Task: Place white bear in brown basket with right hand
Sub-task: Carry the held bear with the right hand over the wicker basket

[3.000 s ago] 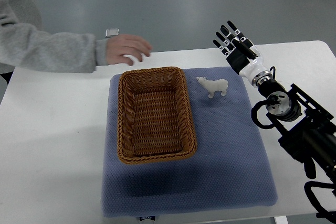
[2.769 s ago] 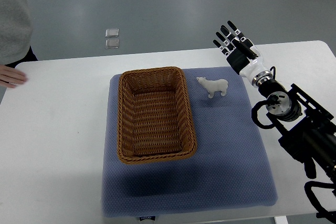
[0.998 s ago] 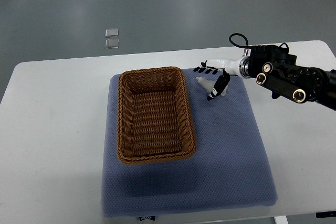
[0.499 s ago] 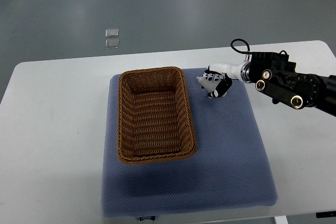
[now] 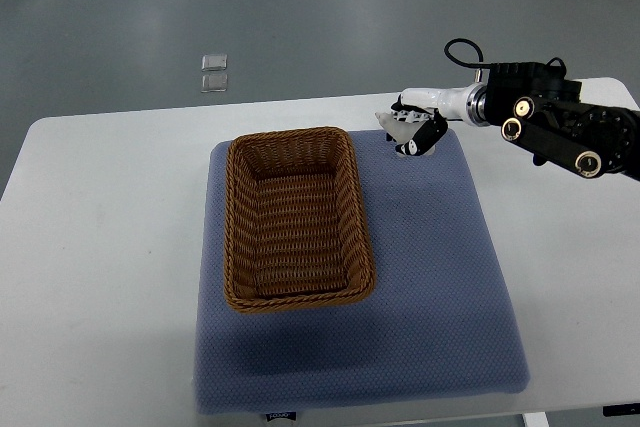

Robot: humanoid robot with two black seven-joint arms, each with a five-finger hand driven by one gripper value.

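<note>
Next, my right gripper releases the white bear so that it rests on the far half of the brown basket's bottom [image 5: 280, 206].
The brown wicker basket [image 5: 296, 218] stands on the left half of a blue mat [image 5: 440, 277], with nothing in it. My right hand [image 5: 415, 131] comes in from the right edge and its fingers are closed around the white bear [image 5: 398, 124]. The bear is lifted off the mat, up and to the right of the basket's far right corner. Only part of the bear shows between the fingers. The left arm is out of view.
The mat lies on a white table [image 5: 110, 247]. The right arm's black links [image 5: 555, 127] stretch over the table's far right corner. Two small square objects [image 5: 212, 71] lie on the grey floor beyond the table.
The person at the left withdrew. My right hand swung in over the bear, closed on it, and has lifted it up and slightly away from the mat.
</note>
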